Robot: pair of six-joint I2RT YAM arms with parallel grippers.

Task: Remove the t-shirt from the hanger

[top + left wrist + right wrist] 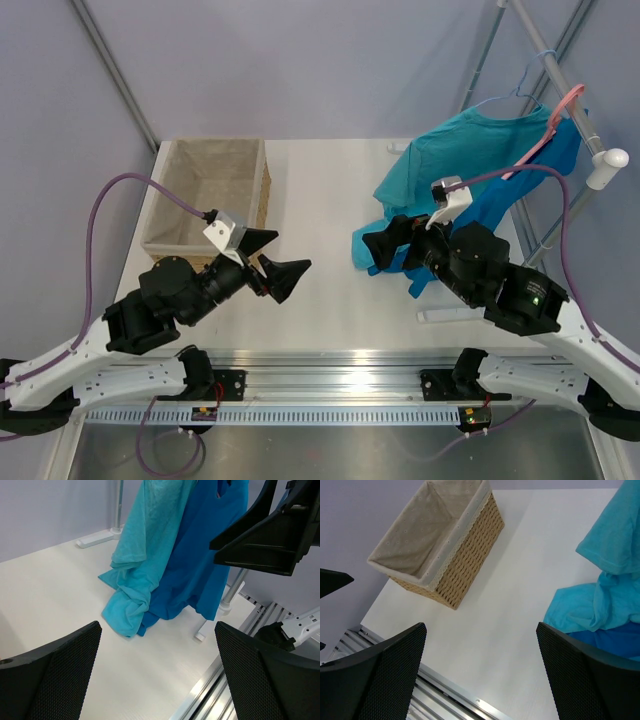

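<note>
My right gripper grabs the deep-blue t-shirt next by its sleeve (pixel 494 192), just below the near end of the salmon-pink hanger.
The deep-blue t-shirt (pixel 525 185) hangs on the salmon-pink hanger (pixel 560 112) from a rack at the back right, and its hem reaches the table. It also shows in the left wrist view (pixel 200 555) and, as a small patch, in the right wrist view (pixel 615 641). My right gripper (pixel 378 258) stands open just in front of the hanging cloth, pointing left, with nothing between its fingers (pixel 480 680). Over the middle of the table my left gripper (pixel 293 250) is open and empty (pixel 157 680), well short of the t-shirt.
A lighter teal t-shirt (pixel 450 160) hangs on a thin light-blue wire hanger (pixel 520 90) beside the blue one, its hem bunched on the table (pixel 127 612). A lined wicker basket (pixel 210 195) sits at the back left. The rack's metal poles (pixel 545 60) and white foot (pixel 450 315) stand at the right.
</note>
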